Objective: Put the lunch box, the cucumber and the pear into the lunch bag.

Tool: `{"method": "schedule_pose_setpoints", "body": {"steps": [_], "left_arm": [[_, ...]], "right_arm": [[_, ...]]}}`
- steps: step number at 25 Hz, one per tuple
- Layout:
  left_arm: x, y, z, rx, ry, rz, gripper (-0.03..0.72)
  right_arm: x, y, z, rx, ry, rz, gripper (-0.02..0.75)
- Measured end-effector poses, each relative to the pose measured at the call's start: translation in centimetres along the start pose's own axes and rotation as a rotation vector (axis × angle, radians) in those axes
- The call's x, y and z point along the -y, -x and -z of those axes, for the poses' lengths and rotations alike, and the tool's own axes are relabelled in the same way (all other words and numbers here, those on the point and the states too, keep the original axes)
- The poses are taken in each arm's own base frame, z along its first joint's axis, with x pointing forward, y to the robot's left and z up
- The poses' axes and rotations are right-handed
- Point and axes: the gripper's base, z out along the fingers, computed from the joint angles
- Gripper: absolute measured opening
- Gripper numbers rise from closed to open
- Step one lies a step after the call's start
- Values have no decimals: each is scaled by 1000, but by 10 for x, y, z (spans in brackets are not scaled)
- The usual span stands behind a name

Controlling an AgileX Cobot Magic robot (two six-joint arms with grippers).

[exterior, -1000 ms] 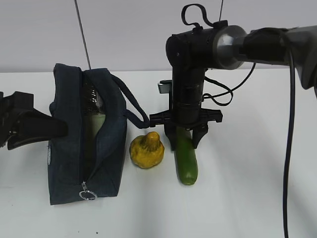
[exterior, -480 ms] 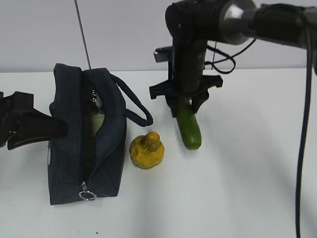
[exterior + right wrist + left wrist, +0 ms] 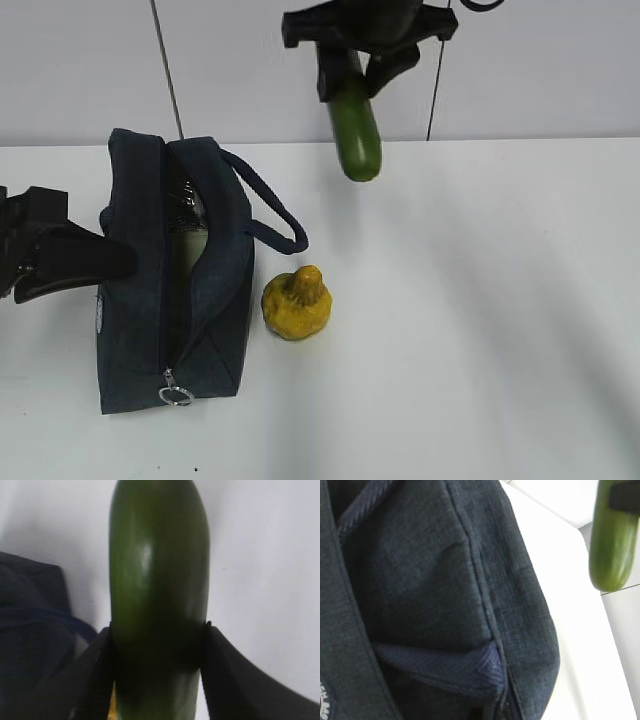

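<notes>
Next, my right gripper lets go of the cucumber inside the navy lunch bag's open zipper (image 3: 184, 264), next to the pale green lid of the lunch box. The cucumber hangs high above the table now.
The navy lunch bag (image 3: 175, 290) lies on the white table at the left with its top zipper open. The pale green lid of the lunch box (image 3: 196, 246) shows inside it. The yellow-orange pear (image 3: 297, 303) sits on the table just right of the bag. My right gripper (image 3: 358, 78) is shut on the dark green cucumber (image 3: 357, 135) and holds it hanging high above the table, right of the bag. In the right wrist view the black fingers (image 3: 235, 680) clamp the cucumber (image 3: 159, 580). My left gripper (image 3: 90, 250) rests against the bag's left side. The left wrist view shows mostly bag fabric (image 3: 420, 580).
The bag's loop handle (image 3: 272, 218) sticks out toward the pear, and its metal ring pull (image 3: 177, 393) lies at the near end. A thin dark seam runs down the white wall behind the bag. The cucumber's tip also shows in the left wrist view (image 3: 612, 545).
My right gripper has lifted the cucumber off the table beside the pear, high up and slightly left. The left gripper, bag and pear have not moved.
</notes>
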Motion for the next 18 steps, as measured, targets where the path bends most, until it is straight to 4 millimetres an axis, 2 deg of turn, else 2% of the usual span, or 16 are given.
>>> {"method": "schedule_pose_setpoints", "body": {"steps": [6,10,14,18], "left_arm": [[0,0,0,0,0,0,-15],[0,0,0,1,1,0,-15],[0,0,0,1,1,0,-15],[0,0,0,1,1,0,-15]], "right_arm": [[-31,-2,15,-36,347,28,368],[-50,-4,10,-71,565,44,368],[-68,-10,-17,-133,689,53,366],[-84,-20,-48,-193,709,70,366]]}}
